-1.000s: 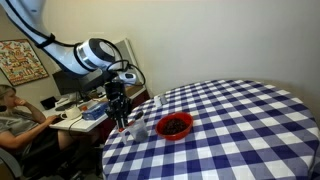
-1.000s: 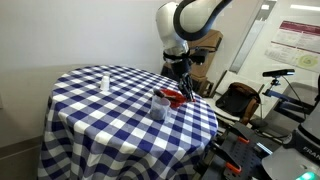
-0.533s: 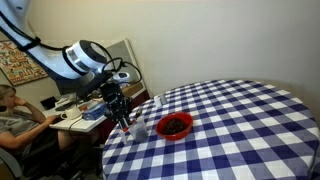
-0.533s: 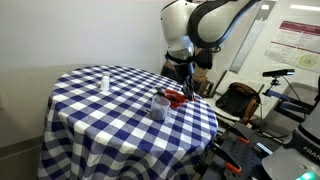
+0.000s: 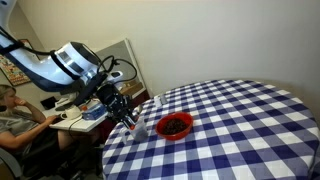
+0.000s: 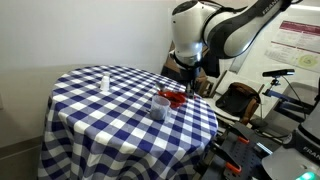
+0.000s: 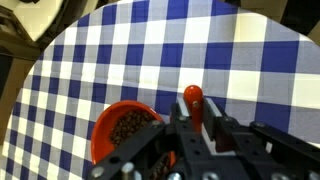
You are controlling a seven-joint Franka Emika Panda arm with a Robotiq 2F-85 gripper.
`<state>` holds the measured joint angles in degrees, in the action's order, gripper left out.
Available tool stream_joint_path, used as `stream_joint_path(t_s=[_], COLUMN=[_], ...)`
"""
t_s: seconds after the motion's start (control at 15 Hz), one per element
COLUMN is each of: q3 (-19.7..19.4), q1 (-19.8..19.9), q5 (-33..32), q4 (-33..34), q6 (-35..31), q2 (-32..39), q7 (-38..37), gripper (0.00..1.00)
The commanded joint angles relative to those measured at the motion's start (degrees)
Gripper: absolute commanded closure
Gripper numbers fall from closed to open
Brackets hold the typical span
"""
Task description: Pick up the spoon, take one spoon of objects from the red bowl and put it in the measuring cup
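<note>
Next, I set the spoon, now held beside the cup, on the checked cloth (image 5: 215,158) between the red bowl and the near table edge with my gripper.
The red bowl (image 7: 112,131) holds a heap of small dark objects (image 7: 127,128). It shows in both exterior views (image 5: 174,125) (image 6: 176,97). The clear measuring cup (image 6: 159,105) stands on the table next to the bowl and is out of the wrist view. It also shows in an exterior view (image 5: 141,126). My gripper (image 7: 197,106) is shut on the spoon's red handle (image 7: 193,97), which sticks out between the fingers. The gripper hangs tilted near the table edge, beside the cup (image 5: 125,113) (image 6: 190,84). The spoon's head shows in both exterior views.
The round table has a blue and white checked cloth (image 6: 100,115) (image 5: 240,120). A small white bottle (image 6: 104,80) stands on its far side. A person (image 5: 12,118) sits at a cluttered desk (image 5: 80,112) beyond the table edge. Chairs and equipment (image 6: 240,100) stand behind the arm.
The arm has swung and the gripper has tilted, still shut on the spoon. Bowl and cup have not moved.
</note>
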<state>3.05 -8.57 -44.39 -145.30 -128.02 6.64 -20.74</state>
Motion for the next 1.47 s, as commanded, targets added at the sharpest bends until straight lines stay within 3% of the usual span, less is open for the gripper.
stream_joint_path(t_s=[0.0,0.33,0.53,0.93,1.27,1.4], q3=[0.5,0.9,0.8,-4.9,-11.4,-13.3], q1=[0.3,0.6,1.4,8.3,14.2,15.6], q5=[-4.9,-12.7,-8.9,2.0,2.7,3.1], q4=[-3.3,-5.8,-4.2,10.9,25.2,27.9], q6=[-1.9,-3.1,-2.2,-0.1,0.2,0.2], q2=[-3.3,-5.3,-4.8,0.7,10.1,14.0], q7=[-4.2,-9.7,-10.1,-6.7,-6.9,-6.7], gripper=[0.95,0.95,0.95,0.95,0.95,0.95])
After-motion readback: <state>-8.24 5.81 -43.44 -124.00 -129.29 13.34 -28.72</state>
